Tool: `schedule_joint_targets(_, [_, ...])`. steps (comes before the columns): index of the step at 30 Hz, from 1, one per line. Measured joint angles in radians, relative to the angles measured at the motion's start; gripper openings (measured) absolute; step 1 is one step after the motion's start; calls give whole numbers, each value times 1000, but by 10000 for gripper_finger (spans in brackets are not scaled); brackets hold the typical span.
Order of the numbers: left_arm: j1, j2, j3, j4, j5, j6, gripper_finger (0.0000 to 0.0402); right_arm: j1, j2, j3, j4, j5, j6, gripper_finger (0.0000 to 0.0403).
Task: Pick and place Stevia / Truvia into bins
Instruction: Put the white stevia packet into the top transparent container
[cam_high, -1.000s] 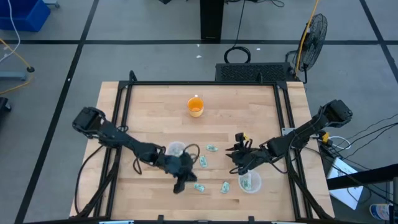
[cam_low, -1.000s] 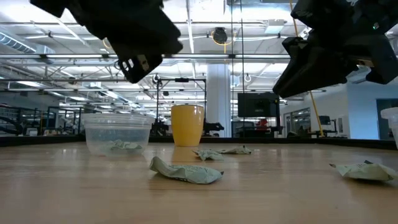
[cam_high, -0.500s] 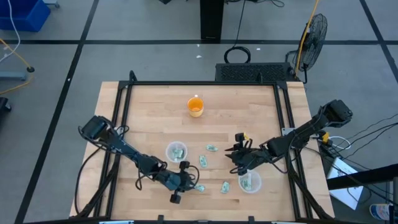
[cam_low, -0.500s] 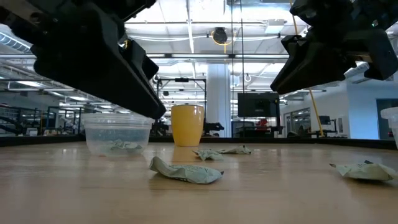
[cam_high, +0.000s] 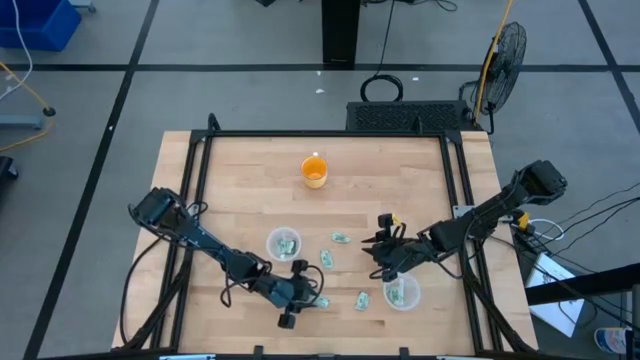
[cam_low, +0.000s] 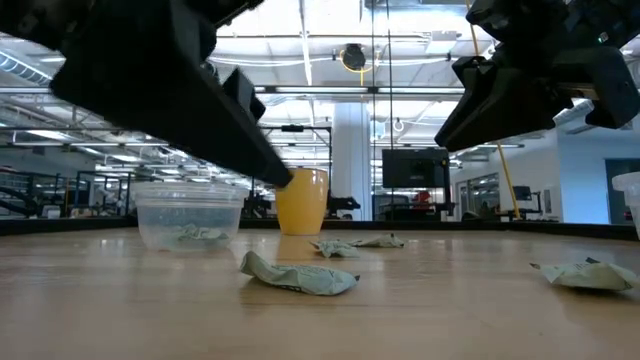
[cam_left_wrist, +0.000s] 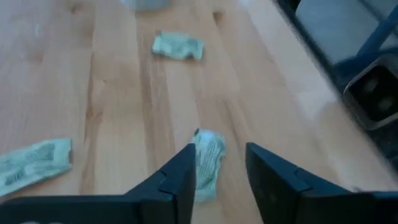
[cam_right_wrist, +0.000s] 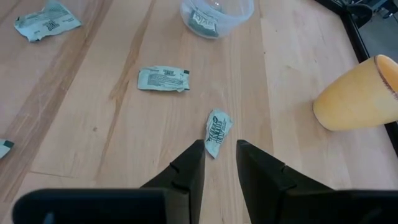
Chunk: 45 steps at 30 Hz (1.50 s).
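Observation:
The Stevia packet lies off-centre below the left gripper's raised fingers, so the robot should open them, move lower and pinch the packet's near end (cam_left_wrist: 204, 191).
Several pale green Stevia packets lie flat on the wooden table. One packet (cam_high: 320, 300) (cam_left_wrist: 208, 158) lies just ahead of my left gripper (cam_high: 303, 296) (cam_left_wrist: 221, 171), which is open and low near the table's near edge, its fingers standing either side of the packet's near end. My right gripper (cam_high: 378, 252) (cam_right_wrist: 219, 165) is open with a narrow gap and hovers behind another packet (cam_right_wrist: 217, 132) (cam_high: 341, 238). More packets (cam_high: 326, 258) (cam_high: 361, 299) lie between them. Two clear cups (cam_high: 283, 243) (cam_high: 401, 293) stand upright, each holding a packet.
An orange cup (cam_high: 314, 171) (cam_right_wrist: 357, 93) stands toward the far edge. A black frame (cam_high: 325, 134) runs around the table. In the low view a crumpled packet (cam_low: 300, 275) lies in front of the left clear cup (cam_low: 190, 215). Bare wood lies along the far and left sides.
My left gripper has left the left clear cup and moved toward the near edge and down, then a little to the right, ending at the packet by the near edge. The packets and cups have stayed in place.

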Motion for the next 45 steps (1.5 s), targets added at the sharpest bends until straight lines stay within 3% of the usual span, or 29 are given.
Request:
schedule_joint_targets(6, [-3,35,-2,-11,-26,38,171,0,0,0,0,0,0,84])
schedule_joint_targets(24, [8,83,-2,-13,-59,38,148,0,0,0,-1,0,0,84])
schedule_joint_targets(28, [19,83,-2,-30,-60,39,115,0,0,0,-1,0,0,84])
schedule_joint_targets(36, [24,83,-2,-29,-60,60,8,0,0,0,-1,0,0,84])
schedule_joint_targets(45, [20,83,-2,22,-103,68,33,0,0,0,-1,0,0,84])
